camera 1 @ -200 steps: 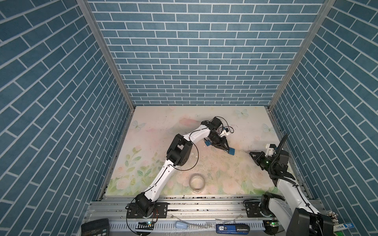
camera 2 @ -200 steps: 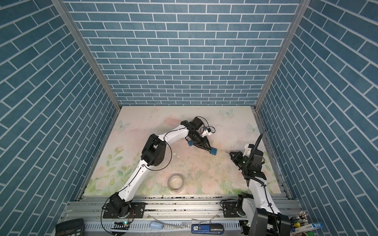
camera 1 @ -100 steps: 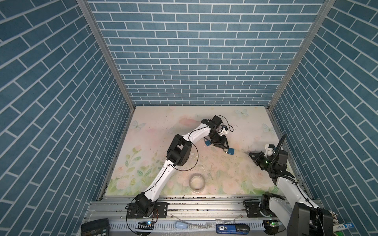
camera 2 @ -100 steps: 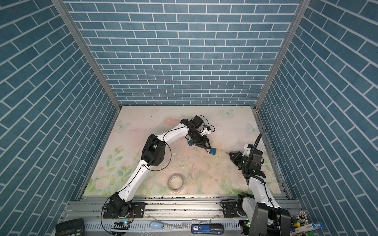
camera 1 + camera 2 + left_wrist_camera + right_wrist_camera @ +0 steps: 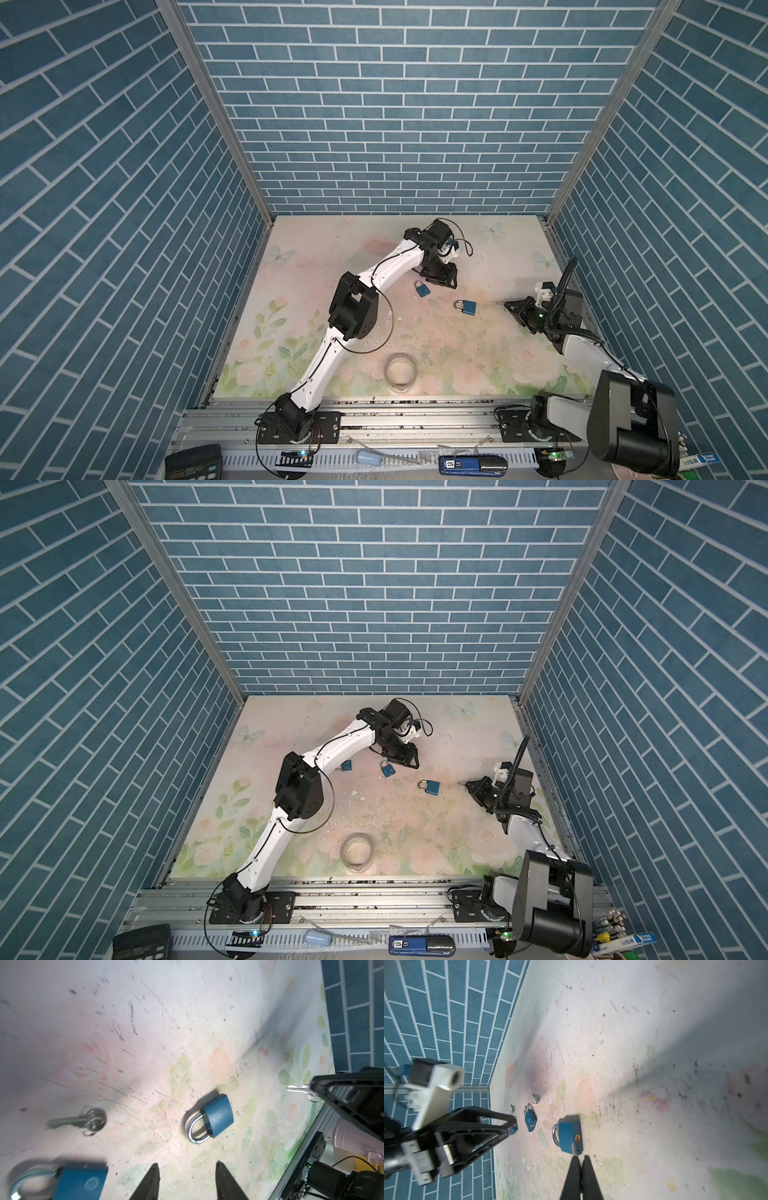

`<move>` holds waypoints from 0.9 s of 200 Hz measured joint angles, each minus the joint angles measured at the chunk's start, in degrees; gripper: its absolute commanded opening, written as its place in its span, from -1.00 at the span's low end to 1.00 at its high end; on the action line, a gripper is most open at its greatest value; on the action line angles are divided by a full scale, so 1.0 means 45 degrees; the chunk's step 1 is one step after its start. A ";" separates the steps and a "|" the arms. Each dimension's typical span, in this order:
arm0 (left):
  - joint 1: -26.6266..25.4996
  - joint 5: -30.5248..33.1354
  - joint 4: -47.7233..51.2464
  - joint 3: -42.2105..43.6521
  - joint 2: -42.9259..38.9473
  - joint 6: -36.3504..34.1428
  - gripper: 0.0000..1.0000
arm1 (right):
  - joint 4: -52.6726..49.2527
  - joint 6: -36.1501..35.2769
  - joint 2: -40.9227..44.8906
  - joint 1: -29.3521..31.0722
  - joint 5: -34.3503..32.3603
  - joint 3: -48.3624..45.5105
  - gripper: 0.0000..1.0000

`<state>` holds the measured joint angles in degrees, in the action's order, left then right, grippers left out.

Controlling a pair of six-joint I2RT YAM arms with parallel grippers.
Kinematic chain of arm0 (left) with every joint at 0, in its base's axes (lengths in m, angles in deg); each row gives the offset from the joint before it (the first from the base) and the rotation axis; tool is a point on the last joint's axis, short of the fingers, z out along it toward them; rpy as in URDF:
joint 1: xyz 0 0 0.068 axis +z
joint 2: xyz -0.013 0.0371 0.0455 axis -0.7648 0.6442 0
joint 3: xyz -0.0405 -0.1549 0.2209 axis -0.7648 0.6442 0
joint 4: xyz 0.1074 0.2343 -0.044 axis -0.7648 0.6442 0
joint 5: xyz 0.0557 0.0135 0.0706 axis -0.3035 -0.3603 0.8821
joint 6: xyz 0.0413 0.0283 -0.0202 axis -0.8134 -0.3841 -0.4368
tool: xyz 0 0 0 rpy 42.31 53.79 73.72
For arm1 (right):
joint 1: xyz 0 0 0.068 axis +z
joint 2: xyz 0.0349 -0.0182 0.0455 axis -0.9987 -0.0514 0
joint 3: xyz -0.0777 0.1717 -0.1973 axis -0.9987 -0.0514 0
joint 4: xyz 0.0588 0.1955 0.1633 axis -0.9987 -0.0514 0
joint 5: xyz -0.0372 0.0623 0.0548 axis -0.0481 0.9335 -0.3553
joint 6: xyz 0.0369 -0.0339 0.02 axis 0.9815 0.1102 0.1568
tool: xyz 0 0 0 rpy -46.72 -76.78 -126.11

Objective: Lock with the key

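Observation:
The robot will put the small silver key down on the floral table (image 5: 473, 293) (image 5: 580, 1105) just behind the blue padlock nearest its right gripper.
A blue padlock (image 5: 469, 307) (image 5: 432, 786) with a silver shackle lies flat on the floral table between the two arms. In the right wrist view its keyhole faces my right gripper (image 5: 580, 1157), which is shut on a small silver key (image 5: 574, 1149) whose blade is still well short of the padlock (image 5: 570, 1134). The left wrist view shows the same key (image 5: 297, 1089) sticking out of that gripper. My left gripper (image 5: 186, 1164) (image 5: 451, 282) stands open and empty, a short way behind the padlock (image 5: 218, 1118).
Two smaller blue padlocks (image 5: 387, 769) (image 5: 347, 765) lie by the left arm. A loose key on a ring (image 5: 76, 1121) lies near them. A tape roll (image 5: 400, 371) sits near the front edge. Brick walls close in the table.
My left gripper has opened, let go of the blue padlock and drawn back from it. The padlock now lies on the table. The right gripper has barely moved.

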<state>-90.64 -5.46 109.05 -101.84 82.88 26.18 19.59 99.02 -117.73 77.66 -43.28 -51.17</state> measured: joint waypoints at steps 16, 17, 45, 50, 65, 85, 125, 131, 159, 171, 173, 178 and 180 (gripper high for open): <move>0.0000 0.0578 -0.0039 0.0471 -0.1146 -0.0092 -0.08 | 0.0029 -0.0204 -0.0874 0.0330 0.0010 0.0656 -1.00; 0.0000 0.0612 -0.0044 0.0505 -0.1209 -0.0097 -0.08 | 0.0024 -0.0214 -0.0908 0.0350 0.0010 0.0680 -1.00; 0.0010 0.1622 -0.0495 0.2390 -0.3570 -0.0136 -0.07 | 0.0151 -0.0301 -0.2375 0.1098 -0.0058 0.1642 -1.00; 0.0024 0.1783 -0.0636 0.2846 -0.4012 -0.0121 -0.07 | 0.0185 -0.0301 -0.2657 0.1239 -0.0092 0.1792 -1.00; 0.0078 0.2317 -0.1035 0.4274 -0.5197 -0.0068 -0.06 | 0.0316 -0.0296 -0.3390 0.1681 -0.0277 0.2176 -1.00; 0.0238 0.2973 -0.1705 0.6407 -0.6669 0.0131 -0.04 | 0.0583 -0.0287 -0.4206 0.2171 -0.0539 0.2589 -1.00; 0.1214 0.4070 -0.2963 1.0404 -0.9704 0.0806 0.00 | 0.1156 -0.0253 -0.5357 0.2803 -0.0874 0.3162 -1.00; 0.1375 0.4172 -0.3123 1.0865 -1.0142 0.0913 0.00 | 0.1243 -0.0253 -0.5547 0.2875 -0.0913 0.3269 -1.00; 0.2137 0.4556 -0.3638 1.2366 -1.1735 0.1336 0.01 | 0.1763 -0.0228 -0.6324 0.3147 -0.1098 0.3536 -1.00; 0.2331 0.4648 -0.3823 1.2696 -1.2109 0.1423 0.01 | 0.1889 -0.0180 -0.6581 0.3254 -0.1171 0.3589 -1.00; 0.2361 0.4668 -0.3847 1.2755 -1.2162 0.1443 0.01 | 0.1904 -0.0180 -0.6611 0.3264 -0.1180 0.3594 -1.00; 0.2409 0.4687 -0.3939 1.2876 -1.2279 0.1467 0.01 | 0.1977 -0.0141 -0.6679 0.3293 -0.1190 0.3609 -1.00; 0.2424 0.4711 -0.3968 1.2920 -1.2318 0.1491 0.01 | 0.2006 -0.0146 -0.6683 0.3293 -0.1185 0.3623 -1.00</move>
<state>-79.74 15.74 91.19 -43.70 27.45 32.90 28.61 98.36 -147.81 92.48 -48.62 -34.86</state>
